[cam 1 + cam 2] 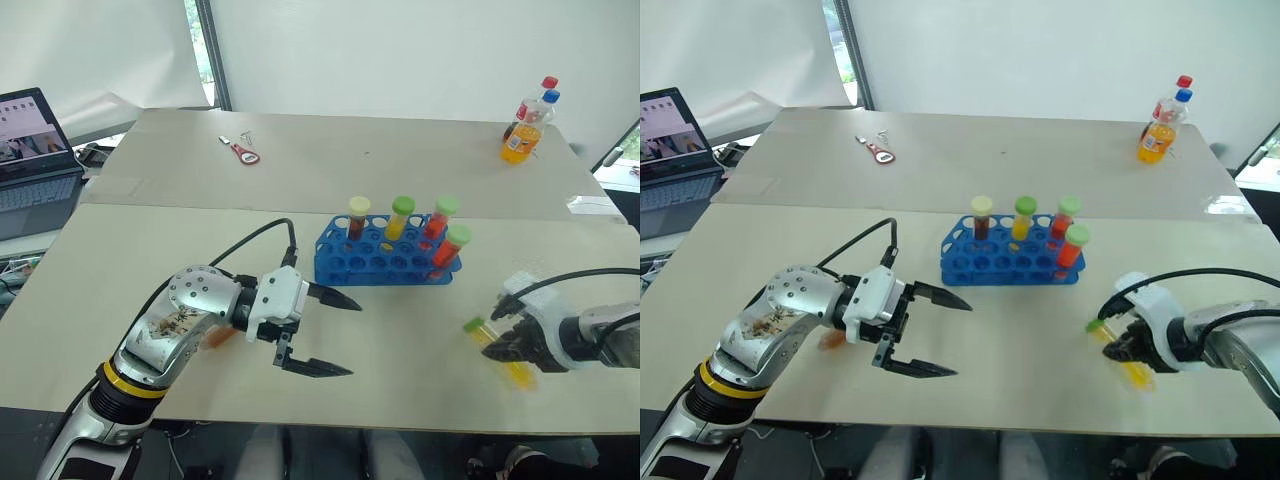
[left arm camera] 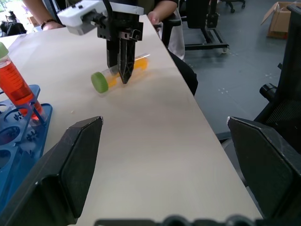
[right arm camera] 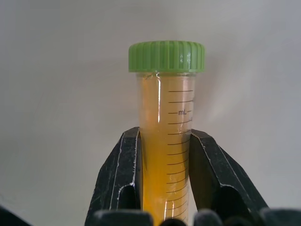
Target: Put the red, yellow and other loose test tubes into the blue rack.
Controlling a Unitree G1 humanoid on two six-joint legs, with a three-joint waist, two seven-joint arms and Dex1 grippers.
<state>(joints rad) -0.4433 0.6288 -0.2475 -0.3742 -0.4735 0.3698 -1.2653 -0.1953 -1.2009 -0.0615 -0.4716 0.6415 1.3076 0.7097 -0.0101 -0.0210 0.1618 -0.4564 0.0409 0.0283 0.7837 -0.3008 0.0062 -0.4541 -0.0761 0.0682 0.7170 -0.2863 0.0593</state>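
Note:
I will use my right gripper to place the yellow test tube I am holding into the blue rack's front-row hole [image 1: 399,263] before the standing yellow tube.
The blue rack [image 1: 372,272] stands mid-table and holds several capped tubes: a brown one [image 1: 357,222], a yellow one [image 1: 398,222] and two red ones [image 1: 436,222]. To its right, near the front edge, a yellow test tube [image 1: 504,360] with a green cap is held just above the table. My right gripper [image 1: 512,352] is shut on its body, and the fingers [image 3: 124,174] press both sides of that tube [image 3: 165,108]. My left gripper [image 1: 352,338] hangs open and empty, front left of the rack. An orange-red thing [image 1: 218,337] lies partly hidden behind the left hand.
A laptop [image 1: 35,150] sits at the far left. An orange drink bottle [image 1: 524,132] stands at the back right, and a small red tool [image 1: 246,153] lies at the back. A seated person [image 2: 164,12] is beyond the table's right end. The front edge is close to both hands.

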